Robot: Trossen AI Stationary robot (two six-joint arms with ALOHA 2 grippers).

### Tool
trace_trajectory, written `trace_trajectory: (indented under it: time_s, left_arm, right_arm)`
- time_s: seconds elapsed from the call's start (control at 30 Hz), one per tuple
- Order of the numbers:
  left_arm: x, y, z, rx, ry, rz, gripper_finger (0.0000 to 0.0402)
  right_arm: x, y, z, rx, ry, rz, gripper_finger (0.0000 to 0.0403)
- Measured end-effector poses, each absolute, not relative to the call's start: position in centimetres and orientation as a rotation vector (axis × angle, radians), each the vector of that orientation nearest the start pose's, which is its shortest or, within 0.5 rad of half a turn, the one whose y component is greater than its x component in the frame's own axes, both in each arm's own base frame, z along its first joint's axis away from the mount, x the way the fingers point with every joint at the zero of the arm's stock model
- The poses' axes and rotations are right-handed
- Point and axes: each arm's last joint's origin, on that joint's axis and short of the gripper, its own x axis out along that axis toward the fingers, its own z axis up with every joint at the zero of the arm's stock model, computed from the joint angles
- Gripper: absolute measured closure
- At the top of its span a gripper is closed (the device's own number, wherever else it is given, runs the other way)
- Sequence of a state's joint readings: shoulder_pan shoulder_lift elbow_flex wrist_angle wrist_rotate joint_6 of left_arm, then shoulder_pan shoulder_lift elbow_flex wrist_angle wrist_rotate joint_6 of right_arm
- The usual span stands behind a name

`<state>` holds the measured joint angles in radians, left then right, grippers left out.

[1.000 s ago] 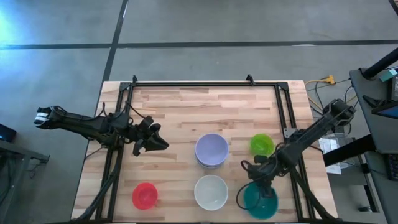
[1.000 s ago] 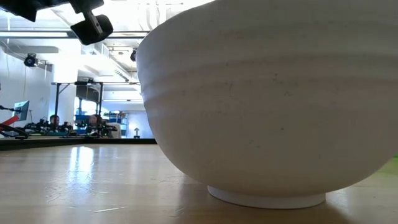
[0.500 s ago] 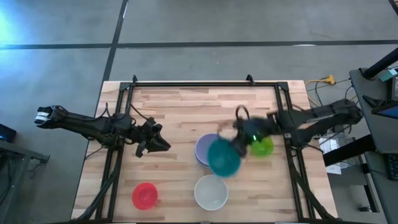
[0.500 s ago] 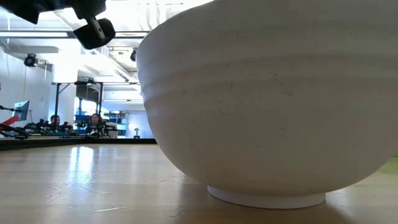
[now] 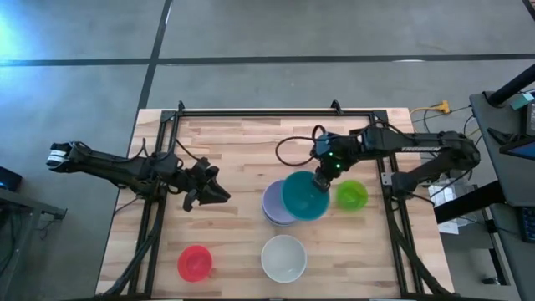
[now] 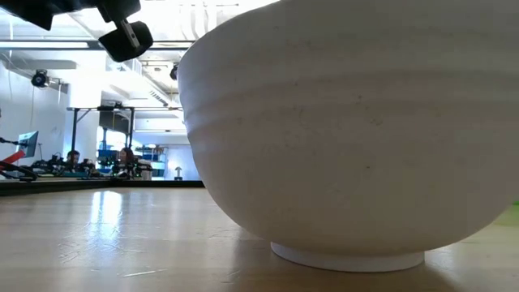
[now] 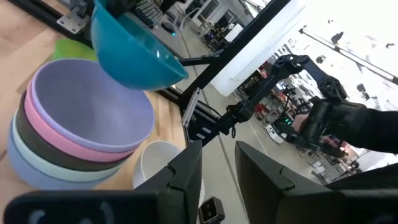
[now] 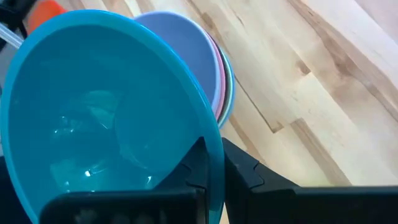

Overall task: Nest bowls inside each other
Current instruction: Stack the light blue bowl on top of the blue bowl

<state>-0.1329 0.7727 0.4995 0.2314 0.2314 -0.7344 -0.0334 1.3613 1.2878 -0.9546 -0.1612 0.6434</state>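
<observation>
The teal bowl hangs tilted and off-centre over the lavender bowl, so next my right gripper lowers it in, then lets go and presses on the teal bowl (image 5: pixel 302 172) with closed fingers to settle it.
My right gripper (image 5: pixel 320 178) is shut on the teal bowl (image 5: pixel 301 196), which hangs tilted over the right side of a stack of several bowls (image 5: pixel 272 206). The stack's top bowl is lavender (image 7: pixel 87 112), with pink, black, mint green and blue below it; it rests on the table. The lime green bowl (image 5: pixel 352 195) stands right of the stack. The white bowl (image 5: pixel 283 257) and the red bowl (image 5: pixel 195 262) stand near the near edge. My left gripper (image 5: pixel 219 194) hovers open, left of the stack. My right gripper holds the teal bowl by its rim (image 8: pixel 211 140), on the side toward the table's right edge. One finger is inside the bowl and one outside. The fingers come from above, slanting in from the far right. The bowl is lifted clear and tilted.
The white bowl (image 6: pixel 349 130) fills most of the low view. A black frame (image 5: pixel 251 112) runs along the table's far, left and right sides. Bare wood lies left of the stack and along the far side. Cables (image 5: pixel 288 150) loop off the right arm.
My right gripper has carried the teal bowl up from the table's near right corner, toward the far edge and leftward, and now holds it over the stack's right side, tilted. My left arm has barely moved.
</observation>
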Motion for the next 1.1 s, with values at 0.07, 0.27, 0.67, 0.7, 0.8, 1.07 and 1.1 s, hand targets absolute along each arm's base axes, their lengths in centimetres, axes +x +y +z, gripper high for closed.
trace_trajectory:
  time_s: [0.07, 0.27, 0.67, 0.7, 0.8, 1.07, 1.1]
  left_arm:
    - [17.7, -3.0, 27.5, -0.720, 0.177, -0.331, 0.0320]
    - [17.7, -3.0, 27.6, -0.720, 0.175, -0.332, 0.0320]
    - [17.6, -3.0, 27.7, -0.719, 0.168, -0.334, 0.0320]
    - [17.6, -3.0, 27.7, -0.719, 0.170, -0.333, 0.0320]
    - [17.7, -3.0, 27.7, -0.719, 0.169, -0.334, 0.0320]
    - [17.6, -3.0, 27.9, -0.720, 0.161, -0.337, 0.0320]
    - [17.6, -3.0, 27.9, -0.720, 0.160, -0.338, 0.0320]
  right_arm:
    - [27.0, -0.4, 31.7, 0.669, 1.050, -0.214, 0.0389]
    - [29.3, -0.4, 30.7, 0.619, 1.110, -0.196, 0.0390]
    - [33.9, -0.6, 30.4, 0.563, 1.152, -0.153, 0.0390]
    - [34.4, -0.6, 30.0, 0.560, 1.168, -0.155, 0.0390]
    - [35.5, -0.6, 29.2, 0.548, 1.208, -0.158, 0.0390]
    - [36.4, -0.7, 28.7, 0.511, 1.277, -0.176, 0.0356]
    - [36.4, -0.8, 28.8, 0.495, 1.277, -0.191, 0.0348]
